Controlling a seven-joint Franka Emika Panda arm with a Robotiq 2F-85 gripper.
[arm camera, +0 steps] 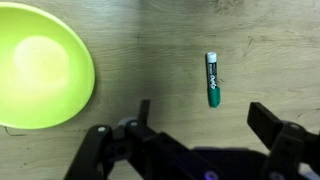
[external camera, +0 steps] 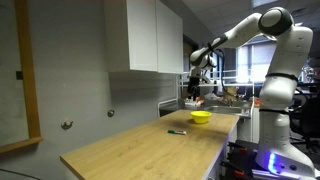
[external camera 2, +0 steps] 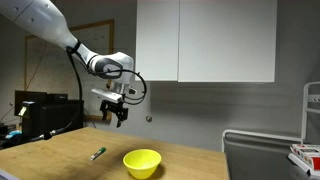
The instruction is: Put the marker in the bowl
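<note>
Next, my gripper grips the middle of the marker [external camera: 177,132] [arm camera: 213,82], around its label between the white end and the green end.
The marker [arm camera: 212,79] is a short dark green stick with a white label, lying flat on the wooden table; it also shows in both exterior views [external camera: 177,131] [external camera 2: 98,153]. The yellow bowl [arm camera: 35,75] stands empty to the marker's left in the wrist view, and shows in both exterior views [external camera: 201,117] [external camera 2: 142,162]. My gripper [arm camera: 200,115] is open and empty, its two dark fingers spread wide. It hangs well above the table [external camera 2: 119,113], over the marker and bowl area [external camera: 195,92].
The light wooden table [external camera: 140,150] is long, with a grey wall and white wall cabinets [external camera 2: 205,40] behind it. Equipment and clutter stand past the table's end [external camera: 235,95]. A rack with a white-red object [external camera 2: 305,155] is beside the table.
</note>
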